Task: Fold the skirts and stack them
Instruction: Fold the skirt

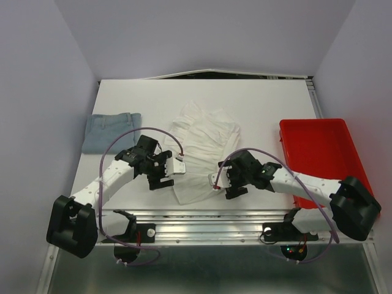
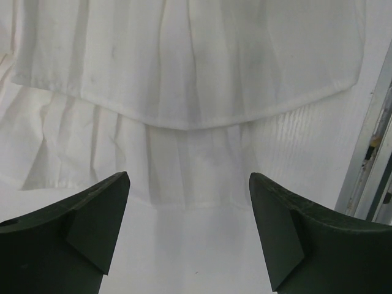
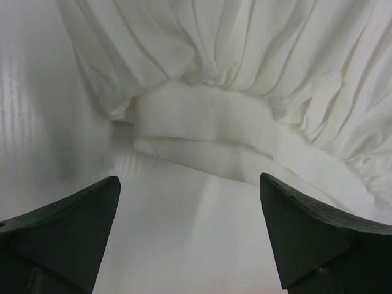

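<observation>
The white skirt's pleats bunch over its slanting waistband, so next my right gripper pinches the waistband's near end (image 3: 146,127) and helps fold the skirt's near side outward over the rest.
The white pleated skirt (image 1: 205,142) lies spread and rumpled in the middle of the table. The light blue denim skirt (image 1: 112,130) lies folded at the far left. My left gripper (image 1: 166,171) is open and empty at the white skirt's near left edge; in the left wrist view (image 2: 188,184) its jaws stand wide over bare table, just short of the skirt's layered hem (image 2: 184,73). My right gripper (image 1: 223,179) is open and empty at the skirt's near right side; in the right wrist view (image 3: 190,180) it faces the gathered waistband (image 3: 202,122).
A red plastic tray (image 1: 321,153) stands at the right edge of the table. The metal rail of the table's near edge (image 2: 373,153) runs just beside my left gripper. White walls close in on three sides.
</observation>
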`<state>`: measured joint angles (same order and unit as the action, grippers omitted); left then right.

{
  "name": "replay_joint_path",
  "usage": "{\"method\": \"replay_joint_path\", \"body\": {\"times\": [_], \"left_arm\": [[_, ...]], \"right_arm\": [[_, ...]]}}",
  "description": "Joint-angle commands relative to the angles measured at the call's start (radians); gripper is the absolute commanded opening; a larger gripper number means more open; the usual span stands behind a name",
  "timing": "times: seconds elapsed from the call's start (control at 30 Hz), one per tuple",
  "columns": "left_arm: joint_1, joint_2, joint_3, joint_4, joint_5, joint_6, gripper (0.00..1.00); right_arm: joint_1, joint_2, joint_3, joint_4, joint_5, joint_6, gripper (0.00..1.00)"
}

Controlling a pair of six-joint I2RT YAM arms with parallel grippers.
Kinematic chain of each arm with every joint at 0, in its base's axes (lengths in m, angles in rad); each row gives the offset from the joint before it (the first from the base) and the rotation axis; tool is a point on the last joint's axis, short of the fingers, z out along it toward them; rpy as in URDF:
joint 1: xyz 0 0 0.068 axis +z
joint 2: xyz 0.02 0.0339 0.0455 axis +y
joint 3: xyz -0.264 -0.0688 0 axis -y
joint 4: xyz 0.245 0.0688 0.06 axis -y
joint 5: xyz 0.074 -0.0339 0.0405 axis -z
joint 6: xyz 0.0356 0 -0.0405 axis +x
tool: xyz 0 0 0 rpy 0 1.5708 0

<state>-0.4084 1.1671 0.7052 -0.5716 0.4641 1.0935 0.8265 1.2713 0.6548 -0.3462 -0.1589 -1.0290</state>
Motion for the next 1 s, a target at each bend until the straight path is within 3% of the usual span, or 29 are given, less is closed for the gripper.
{"method": "replay_joint_path", "body": {"times": [0.0,0.23,0.33,0.4,0.47,0.57,0.7,0.87,0.97], "left_arm": [[0.002,-0.014,-0.045,0.082,0.001,0.103,0.91],[-0.009,0.035,-0.092,0.15,-0.015,0.152,0.91],[-0.017,0.068,-0.098,0.174,-0.019,0.16,0.91],[-0.02,0.097,-0.098,0.182,-0.024,0.172,0.91],[-0.023,0.123,-0.09,0.171,-0.034,0.186,0.85],[-0.02,0.155,-0.044,0.116,-0.039,0.187,0.8],[-0.017,0.047,-0.015,0.033,-0.002,0.195,0.79],[-0.033,-0.003,0.022,-0.106,-0.016,0.194,0.73],[-0.035,0.017,0.046,-0.163,-0.028,0.189,0.72]], "right_arm": [[0.019,-0.02,-0.047,0.271,0.021,-0.126,1.0],[0.037,0.036,-0.066,0.383,-0.011,-0.135,0.99],[0.046,0.075,-0.072,0.404,-0.037,-0.166,0.94],[0.046,0.098,-0.089,0.433,-0.048,-0.174,0.84],[0.046,0.118,-0.099,0.492,-0.05,-0.174,0.67],[0.046,0.126,-0.096,0.515,-0.048,-0.172,0.63],[0.046,0.111,-0.067,0.443,-0.057,-0.167,0.55],[0.046,0.057,-0.057,0.354,-0.105,-0.172,0.5],[0.046,0.01,-0.061,0.273,-0.128,-0.196,0.59]]}}
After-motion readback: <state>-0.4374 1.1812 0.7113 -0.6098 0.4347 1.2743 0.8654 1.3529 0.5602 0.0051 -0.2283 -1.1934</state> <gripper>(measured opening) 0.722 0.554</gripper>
